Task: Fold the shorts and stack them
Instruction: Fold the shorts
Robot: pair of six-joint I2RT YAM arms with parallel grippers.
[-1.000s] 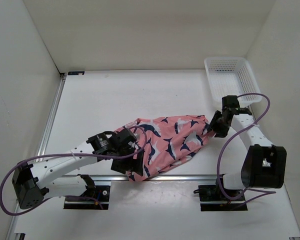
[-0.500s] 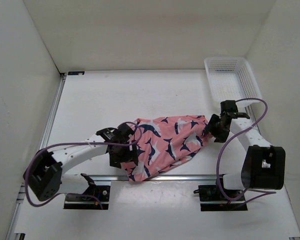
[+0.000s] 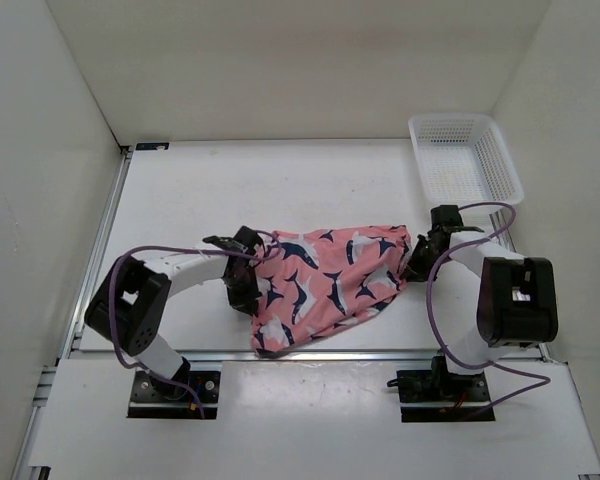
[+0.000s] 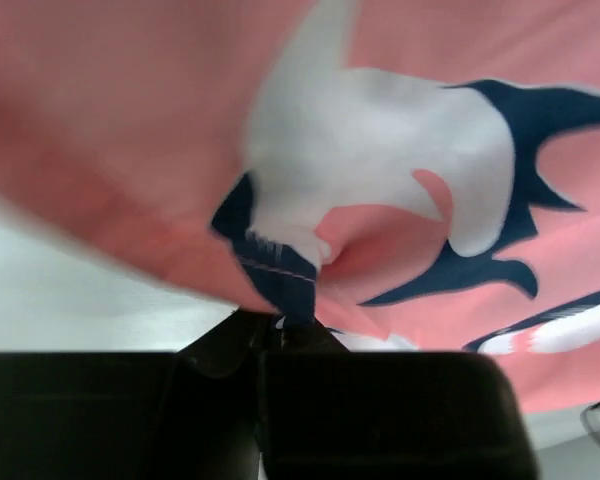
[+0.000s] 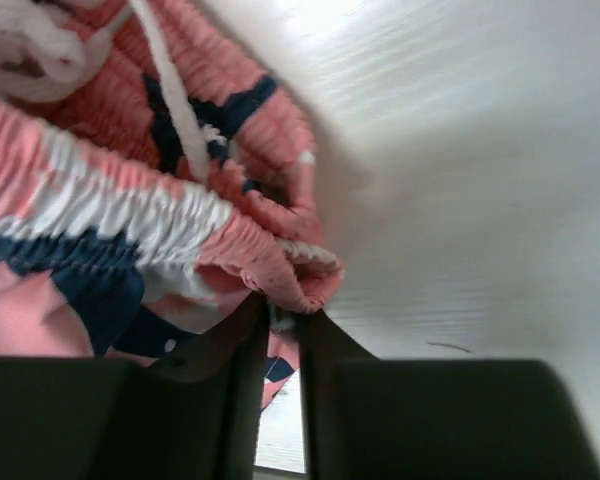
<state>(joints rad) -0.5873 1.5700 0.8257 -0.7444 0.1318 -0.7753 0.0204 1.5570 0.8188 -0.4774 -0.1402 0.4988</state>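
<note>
Next, I open my right gripper, which pinches the waistband's folded tip while the rest lies bunched, and take the gathered waistband further in before I lift point(image 5: 145, 203) the shorts.
The salmon-pink shorts point(image 3: 325, 280) with navy-and-white shark shapes lie crumpled across the near middle of the table. My left gripper point(image 3: 242, 285) is at their left edge and is shut on a fold of hem, which the left wrist view shows as a navy-and-pink pinch of the shorts point(image 4: 280, 275) between the black jaws of the left gripper point(image 4: 280, 325). My right gripper point(image 3: 420, 258) is at their right end. In the right wrist view the right gripper point(image 5: 283, 322) is shut on the gathered elastic waistband of the shorts point(image 5: 280, 270), beside a white drawstring point(image 5: 175, 100).
A white plastic mesh basket point(image 3: 463, 160) stands at the back right corner. White walls enclose the table on three sides. A metal rail point(image 3: 100, 240) runs along the left edge. Purple cables loop off both arms.
Both arms have swung inward toward the back, dragging the shorts a little away from the front edge. The left gripper, open before, has shut on the hem; the right has closed on the waistband.
</note>
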